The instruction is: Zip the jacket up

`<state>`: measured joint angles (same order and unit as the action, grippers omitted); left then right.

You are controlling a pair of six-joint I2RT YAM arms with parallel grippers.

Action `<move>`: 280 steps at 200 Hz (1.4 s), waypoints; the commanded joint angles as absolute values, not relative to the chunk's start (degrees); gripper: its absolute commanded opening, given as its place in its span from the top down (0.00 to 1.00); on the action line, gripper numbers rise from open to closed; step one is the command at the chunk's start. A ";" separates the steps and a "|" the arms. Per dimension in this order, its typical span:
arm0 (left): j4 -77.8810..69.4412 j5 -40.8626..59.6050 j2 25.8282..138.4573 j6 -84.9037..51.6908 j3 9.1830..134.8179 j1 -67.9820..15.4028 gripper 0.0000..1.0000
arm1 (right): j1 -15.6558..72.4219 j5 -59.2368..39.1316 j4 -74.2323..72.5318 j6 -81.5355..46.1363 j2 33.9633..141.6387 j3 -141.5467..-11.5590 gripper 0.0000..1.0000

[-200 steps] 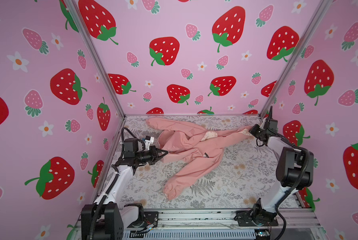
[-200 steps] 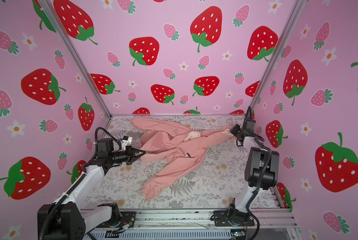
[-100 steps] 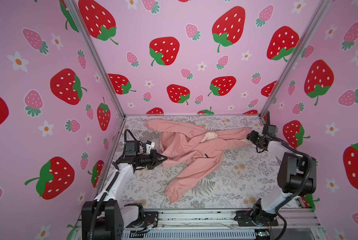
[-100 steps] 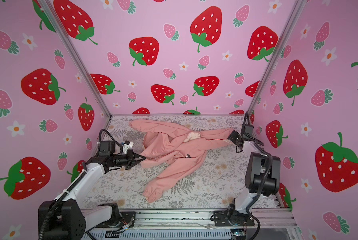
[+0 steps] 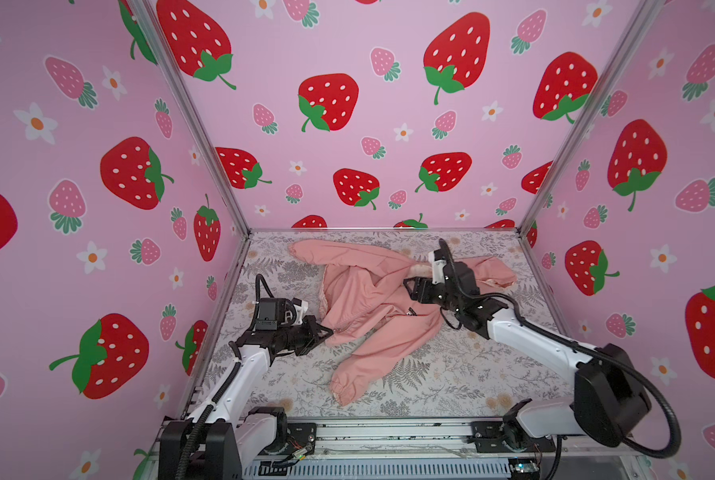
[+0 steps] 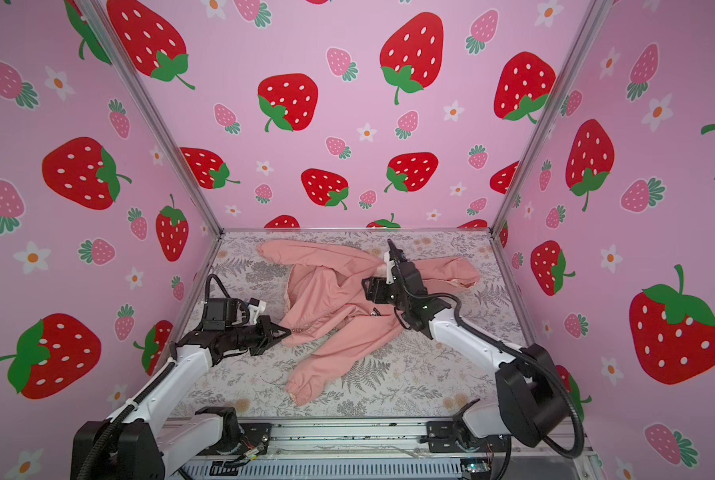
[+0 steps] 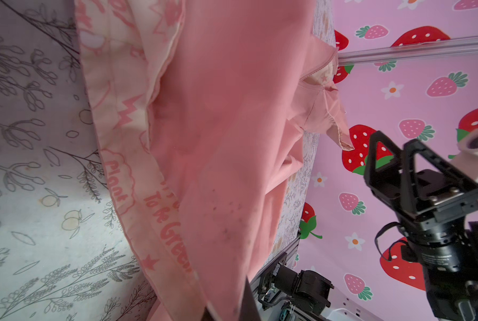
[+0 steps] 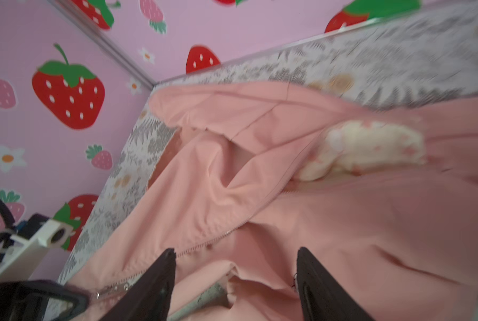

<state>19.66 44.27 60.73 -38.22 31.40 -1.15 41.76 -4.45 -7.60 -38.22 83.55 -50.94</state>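
The metal zipper end is near my left gripper and far from my right gripper. So next my right gripper moves over there while my left gripper takes hold again of the jacket's edge (image 5: 340,339).
The salmon-pink jacket (image 5: 368,291) (image 6: 326,291) lies crumpled mid-table, one sleeve pointing toward the front and the hood toward the right wall. My left gripper (image 5: 326,330) (image 6: 287,331) is shut on the jacket's lower front edge. In the left wrist view that fabric (image 7: 226,125) runs into the gripper (image 7: 232,311), with cream printed lining (image 7: 126,139) beside it. My right gripper (image 5: 407,289) (image 6: 366,289) hovers open over the jacket's middle. In the right wrist view its fingers (image 8: 165,266) straddle a fold below the zipper teeth (image 8: 204,246). The metal zipper end (image 8: 113,289) sits by the left gripper (image 8: 76,300).
The floral table cloth (image 5: 451,374) is boxed in by strawberry-print walls (image 5: 389,124) with metal corner posts (image 5: 555,166). An aluminium rail (image 5: 389,432) carrying both arm bases runs along the front edge.
My right gripper has opened, let go of the jacket's right end at the far right wall and swung left over the jacket's middle. The left gripper keeps its hold and has drifted slightly forward.
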 commanded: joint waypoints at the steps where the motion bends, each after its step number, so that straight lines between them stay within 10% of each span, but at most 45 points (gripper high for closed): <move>1: 16.95 42.53 60.15 -39.62 29.52 -1.67 1.00 | 47.49 -4.26 -12.08 -40.87 89.24 -51.16 0.32; 141: 10.26 41.66 60.73 -41.94 24.42 -2.54 1.00 | 59.16 -6.64 -15.09 -42.55 106.80 -59.01 0.37; 215: 2.03 41.13 64.83 -43.64 20.64 -3.58 0.71 | 60.03 -8.09 -18.40 -45.04 110.14 -56.95 0.37; 280: -6.63 40.69 67.97 -45.91 19.58 -4.91 0.65 | 60.29 -8.43 -18.52 -45.19 110.13 -57.04 0.37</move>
<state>-1.28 40.93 67.09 -44.88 19.92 -4.47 59.64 -8.16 -17.58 -44.16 109.65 -57.45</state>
